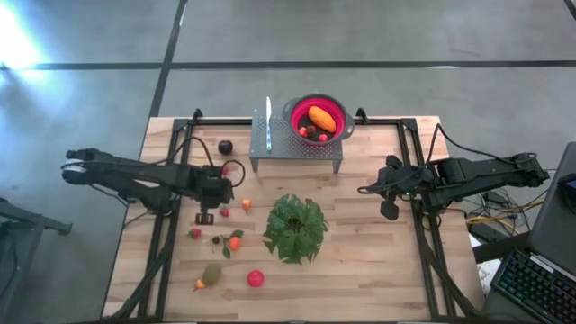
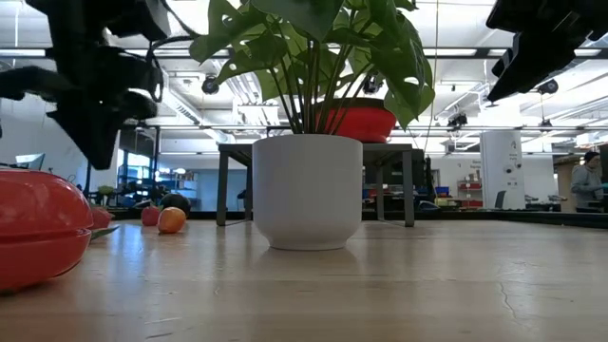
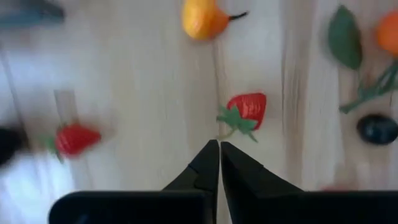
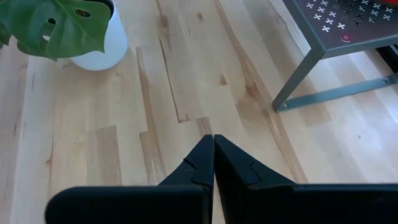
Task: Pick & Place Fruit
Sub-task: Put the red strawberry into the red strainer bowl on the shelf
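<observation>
The left gripper is shut just short of the strawberry with its stem at an angle, so the robot should open the left gripper, turn it and pinch the green stem [image 3: 227, 132].
Small toy fruits lie on the wooden table's left half: a strawberry [image 3: 247, 111] [image 1: 225, 212], a second strawberry [image 3: 74, 138], an orange fruit [image 3: 204, 17] [image 1: 246, 204], a dark purple one [image 1: 225, 147], an olive-green piece [image 1: 211, 274] and a red one [image 1: 256, 278]. My left gripper [image 3: 219, 146] [image 1: 205, 216] hangs shut above the table, pointing down. The first strawberry is just beyond its fingertips, and nothing shows between the fingers. My right gripper [image 4: 214, 138] [image 1: 391, 200] waits shut over the table's right part. A yellow-orange oblong fruit [image 1: 321, 118] lies in the red colander bowl [image 1: 340, 106].
The bowl stands on a grey perforated stand [image 1: 288, 148] at the far middle, with a knife [image 1: 268, 124] beside it. A leafy plant in a white pot [image 1: 295, 227] [image 2: 307, 190] stands mid-table. Bare wood lies between the plant and my right arm.
</observation>
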